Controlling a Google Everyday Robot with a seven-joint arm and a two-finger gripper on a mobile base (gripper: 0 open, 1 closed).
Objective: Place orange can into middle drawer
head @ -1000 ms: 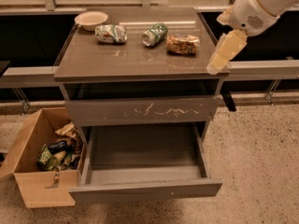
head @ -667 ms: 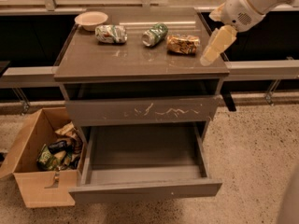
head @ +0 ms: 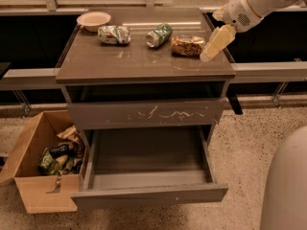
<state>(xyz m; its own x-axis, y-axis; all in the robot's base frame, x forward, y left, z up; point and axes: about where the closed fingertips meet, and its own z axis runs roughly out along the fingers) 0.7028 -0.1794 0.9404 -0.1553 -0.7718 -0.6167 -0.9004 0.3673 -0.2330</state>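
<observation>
The robot's gripper needs to grip the end of the orange can (head: 199, 46) that is farther away from the green can.
The orange can (head: 187, 45) lies on its side on the cabinet top (head: 139, 63), towards the right. My gripper (head: 209, 53) hangs just right of the can, low over the top, pointing down and left; I cannot tell if it touches the can. The middle drawer (head: 148, 194) is pulled open below, wide and deep, with nothing inside. Its plain front shows only small white specks.
A white-and-green can (head: 114, 34), a green can (head: 159, 35) and a white bowl (head: 93, 19) sit on the top's left and middle. The scratched upper drawer front (head: 144, 113) is closed. A cardboard box (head: 38, 186) of packets stands at the left; part of my arm (head: 288, 186) shows at the lower right.
My gripper has moved left and back, from beyond the cabinet's right edge to right beside the orange can. The cans and the drawer have not moved.
</observation>
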